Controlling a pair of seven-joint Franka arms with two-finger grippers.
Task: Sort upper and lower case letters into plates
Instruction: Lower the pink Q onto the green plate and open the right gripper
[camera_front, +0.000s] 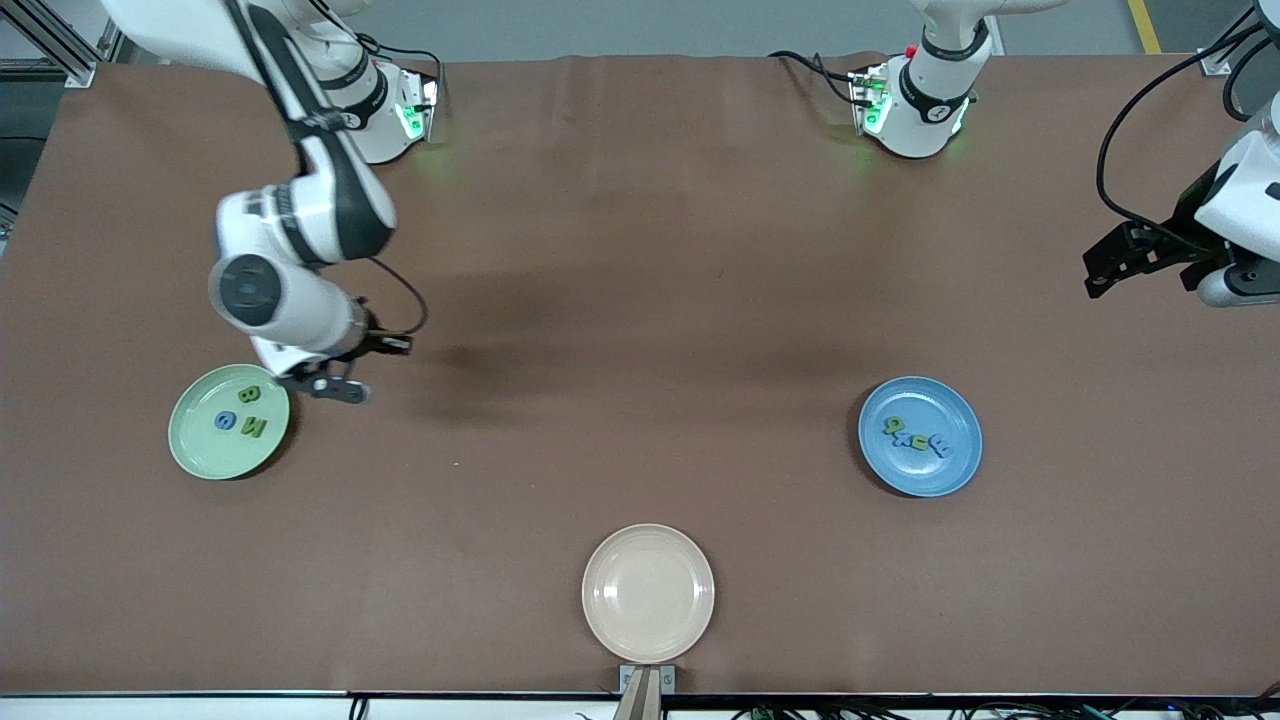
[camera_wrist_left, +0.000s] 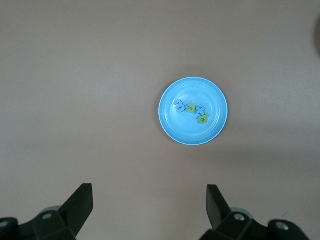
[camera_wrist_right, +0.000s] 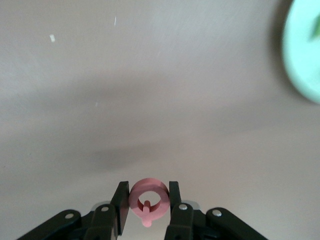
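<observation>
Next, my right gripper lets go of the pink-red letter Q on the mint green plate (camera_front: 270, 409) (camera_wrist_right: 308, 52) beside the plate's green letters.
My right gripper (camera_front: 340, 388) hangs over the bare table just beside the mint green plate (camera_front: 200, 450), toward the table's middle. It is shut on a pink-red letter Q (camera_wrist_right: 148, 199). The mint plate's edge shows in the right wrist view (camera_wrist_right: 302, 55). It holds three letters (camera_front: 245, 412), two green and one blue. The blue plate (camera_front: 925, 472) near the left arm's end holds several green and blue letters (camera_front: 918, 439). My left gripper (camera_front: 1100, 275) waits open and empty, high over the table's left-arm end. The left wrist view shows the blue plate (camera_wrist_left: 193, 134) and its letters (camera_wrist_left: 191, 110) past the left gripper (camera_wrist_left: 149, 200).
A cream-beige plate (camera_front: 648, 593) lies empty near the table's front edge, at the middle. A brown mat covers the table. The two arm bases stand along the edge farthest from the front camera.
</observation>
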